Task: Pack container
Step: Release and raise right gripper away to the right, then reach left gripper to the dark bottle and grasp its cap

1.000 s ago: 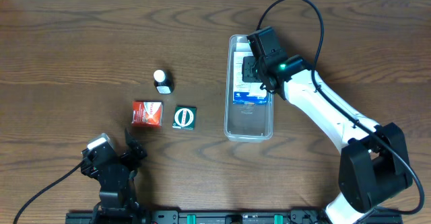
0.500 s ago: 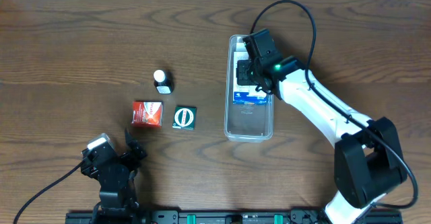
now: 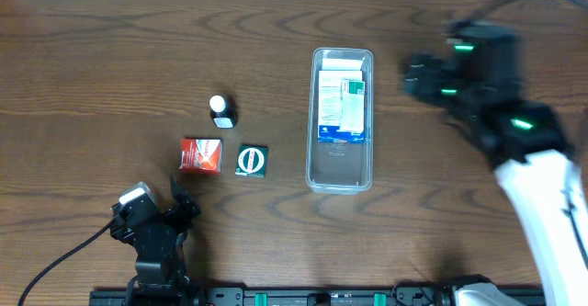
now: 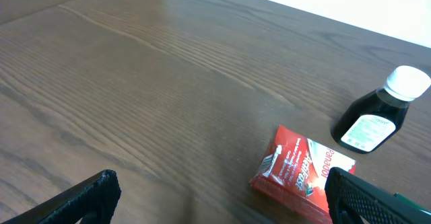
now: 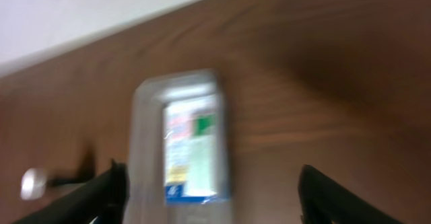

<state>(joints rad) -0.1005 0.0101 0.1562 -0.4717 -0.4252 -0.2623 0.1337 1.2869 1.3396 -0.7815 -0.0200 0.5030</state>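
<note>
The left gripper should next close on the white cap of the dark bottle (image 3: 222,116) (image 4: 379,112).
The container (image 3: 339,164), a long clear tub, lies at the table's middle with white, green and blue boxes (image 3: 342,108) in its far half. My right gripper (image 3: 415,78), blurred with motion, hangs to the container's right, raised and apart from it. In the right wrist view the gripper (image 5: 212,197) is open and holds nothing, with the container (image 5: 145,150) and its boxes (image 5: 192,146) blurred below. My left gripper (image 3: 176,209) rests open at the near left. In the left wrist view the gripper (image 4: 219,200) is empty.
A red box (image 3: 200,155), a green box (image 3: 251,160) and a dark bottle with a white cap (image 3: 221,111) stand left of the container. The red box (image 4: 300,170) and the bottle (image 4: 377,113) show ahead of the left gripper.
My right gripper has opened, left a box in the container and swung up and to the right, away from it. The left arm has not moved.
</note>
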